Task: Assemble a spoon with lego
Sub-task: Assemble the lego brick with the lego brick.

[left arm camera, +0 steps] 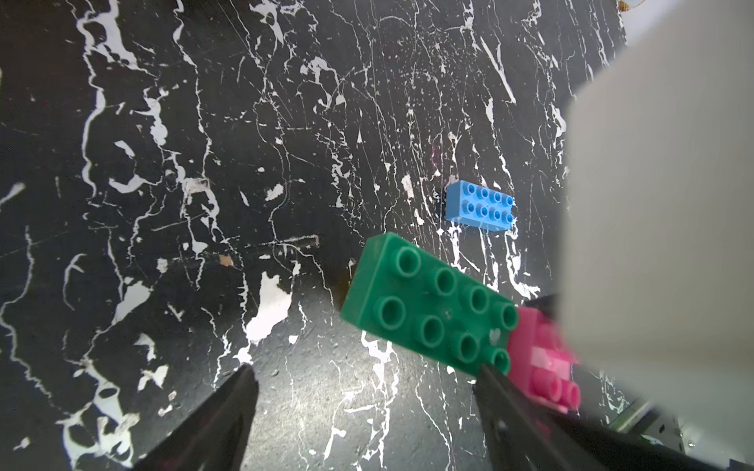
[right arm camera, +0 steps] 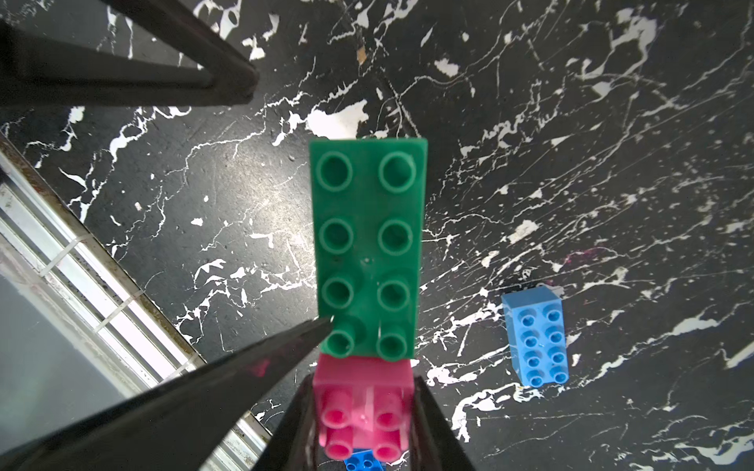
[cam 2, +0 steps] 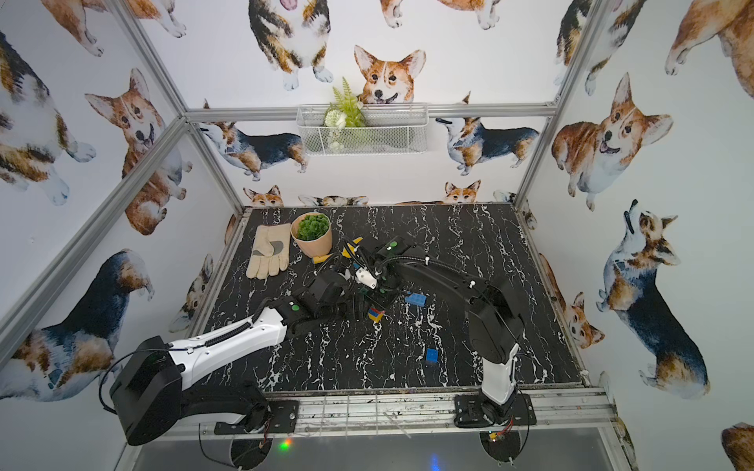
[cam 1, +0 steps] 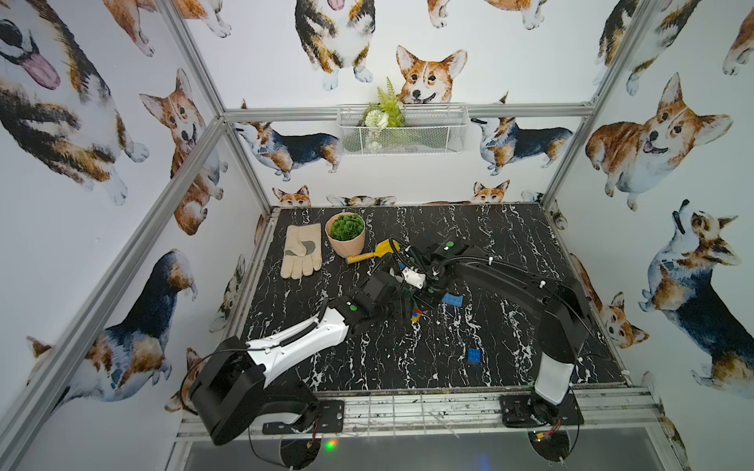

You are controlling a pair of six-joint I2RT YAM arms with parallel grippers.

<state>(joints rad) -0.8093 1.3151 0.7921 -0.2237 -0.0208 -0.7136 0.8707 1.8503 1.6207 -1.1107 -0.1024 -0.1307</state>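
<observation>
The pink brick, now hanging above the table, will be let go by my right gripper right at the end (cam 1: 424, 309) (right arm camera: 366, 410) of the green brick, between my left gripper and the light blue brick.
My right gripper (right arm camera: 363, 393) is shut on a pink brick (right arm camera: 363, 412) that is joined end-on to a long green brick (right arm camera: 367, 248); both hang above the table. My left gripper (left arm camera: 367, 387) is open, and one of its fingertips (left arm camera: 495, 383) touches the green brick (left arm camera: 428, 301) near the pink brick (left arm camera: 538, 359). A light blue brick (cam 1: 453, 299) lies flat on the table beside them. Both top views show a small yellow, red and blue stack (cam 1: 416, 316) just in front of the grippers and a darker blue brick (cam 2: 431, 355) nearer the front. No whole spoon is in view.
At the back left lie a cream glove (cam 1: 302, 250), a potted green plant (cam 1: 347, 234) and a yellow toy shovel (cam 1: 373, 253). A white wire basket (cam 1: 402, 128) hangs on the back wall. A metal rail (cam 1: 408, 407) runs along the table's front edge.
</observation>
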